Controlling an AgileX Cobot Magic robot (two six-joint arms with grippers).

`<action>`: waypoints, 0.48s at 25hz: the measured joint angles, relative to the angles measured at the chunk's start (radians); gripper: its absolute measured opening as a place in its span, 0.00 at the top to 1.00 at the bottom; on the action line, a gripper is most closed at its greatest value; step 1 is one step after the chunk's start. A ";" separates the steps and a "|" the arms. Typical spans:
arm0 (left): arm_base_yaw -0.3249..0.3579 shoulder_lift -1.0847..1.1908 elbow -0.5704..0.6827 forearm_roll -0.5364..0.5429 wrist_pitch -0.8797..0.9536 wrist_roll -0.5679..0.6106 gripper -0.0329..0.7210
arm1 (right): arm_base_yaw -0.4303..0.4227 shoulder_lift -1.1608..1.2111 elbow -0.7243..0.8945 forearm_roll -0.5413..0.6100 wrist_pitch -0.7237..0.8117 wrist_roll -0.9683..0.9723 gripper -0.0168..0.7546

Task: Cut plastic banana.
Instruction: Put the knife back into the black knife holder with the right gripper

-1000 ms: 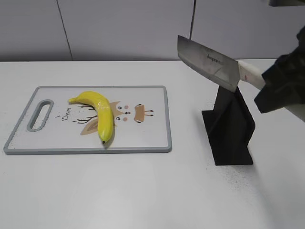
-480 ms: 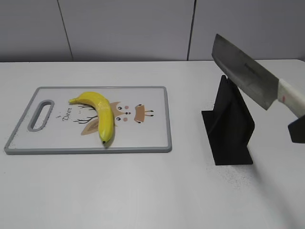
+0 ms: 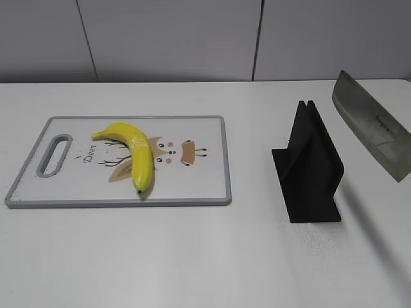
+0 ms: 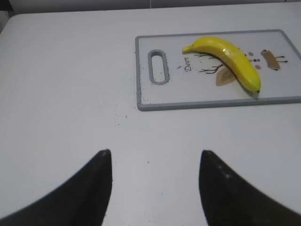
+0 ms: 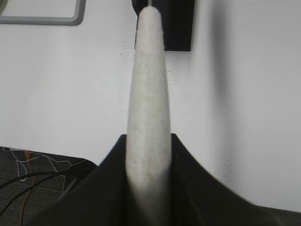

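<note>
The knife will be released by my right gripper with the knife's blade sitting in the slot of the black knife stand (image 3: 328, 146) (image 5: 165, 19). The knife is now in the air beside the stand.
The yellow plastic banana (image 3: 131, 152) lies on the white cutting board (image 3: 205, 183), left of the board's middle; it also shows in the left wrist view (image 4: 230, 60). My right gripper (image 5: 148, 146) is shut on the white handle of a cleaver-style knife (image 5: 148, 94). In the exterior view only the knife's steel blade (image 3: 372, 123) shows, in the air at the right edge, to the right of the black knife stand (image 3: 310, 170); the gripper itself is out of that view. My left gripper (image 4: 155, 157) is open and empty over bare table, well short of the board.
The cutting board (image 4: 207, 102) has a grey rim, a handle slot (image 3: 55, 154) at its left end and a deer print. The black stand (image 5: 164, 23) sits right of the board on the white table. The table's edge and cables on the floor show in the right wrist view.
The knife has moved to the right and down, from above the stand to the right edge of the exterior view. The right arm has left that view. Banana and board have not moved.
</note>
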 joint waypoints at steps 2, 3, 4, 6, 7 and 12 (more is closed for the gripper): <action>0.000 0.000 0.031 -0.002 -0.021 -0.001 0.20 | 0.000 0.004 0.001 0.001 -0.027 0.002 0.77; 0.000 0.000 0.034 -0.003 -0.028 -0.002 0.21 | 0.000 0.012 0.001 0.001 -0.044 0.002 0.77; 0.000 0.000 0.034 -0.003 -0.034 -0.003 0.21 | 0.000 0.019 0.001 0.001 -0.060 0.002 0.77; 0.000 0.000 0.034 -0.003 -0.040 -0.003 0.21 | 0.000 0.053 0.001 0.001 -0.088 0.003 0.77; 0.000 0.000 0.035 -0.004 -0.043 -0.003 0.21 | 0.000 0.074 0.001 0.001 -0.103 0.004 0.77; 0.000 0.000 0.036 -0.004 -0.048 -0.003 0.21 | 0.000 0.219 0.001 -0.006 -0.203 0.018 0.77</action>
